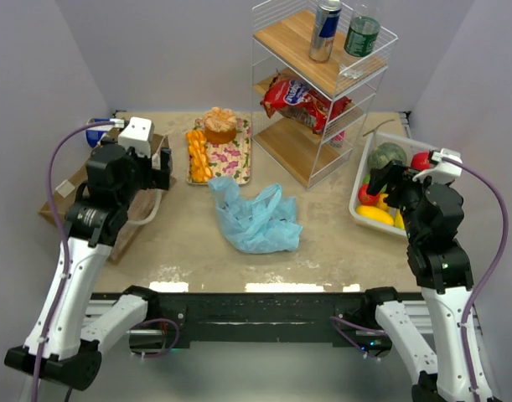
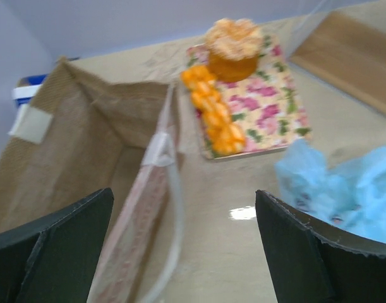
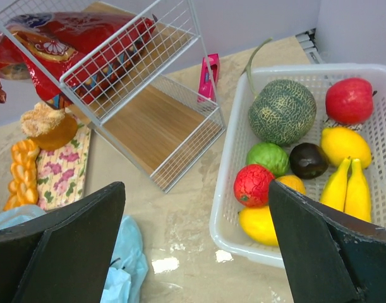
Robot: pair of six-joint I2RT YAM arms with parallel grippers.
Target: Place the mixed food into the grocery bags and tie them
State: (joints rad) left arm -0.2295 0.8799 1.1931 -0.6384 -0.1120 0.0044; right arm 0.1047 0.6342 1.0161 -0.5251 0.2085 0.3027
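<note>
Next, I close my left gripper on the rim of the brown burlap bag [image 1: 139, 194] [image 2: 128, 218], next to the bag's pale handle, on the side that faces the light-blue plastic bag.
The light-blue plastic bag [image 1: 257, 219] lies crumpled mid-table; it also shows in the left wrist view [image 2: 344, 183] and the right wrist view [image 3: 120, 265]. The brown burlap bag [image 1: 61, 197] lies open at the left, its pale handle [image 2: 174, 208] below my open, empty left gripper [image 1: 159, 167] [image 2: 183, 197]. A drink can [image 1: 325, 30], a green bottle [image 1: 362, 33] and red snack packets [image 1: 304, 100] sit on the wire rack. Fruit and vegetables [image 3: 282, 112] fill a white basket [image 3: 225, 189]. My right gripper [image 1: 383, 177] [image 3: 196, 186] hangs open and empty over the basket's left edge.
A white wire rack [image 1: 323, 142] with wooden shelves stands at the back right. A floral tray [image 1: 235, 159] holds a braided bread loaf [image 1: 197, 155] and an orange cake [image 1: 220, 126]. A pink packet [image 3: 209, 77] lies left of the basket, beside the rack. A blue-and-white object [image 1: 96, 132] sits behind the burlap bag.
</note>
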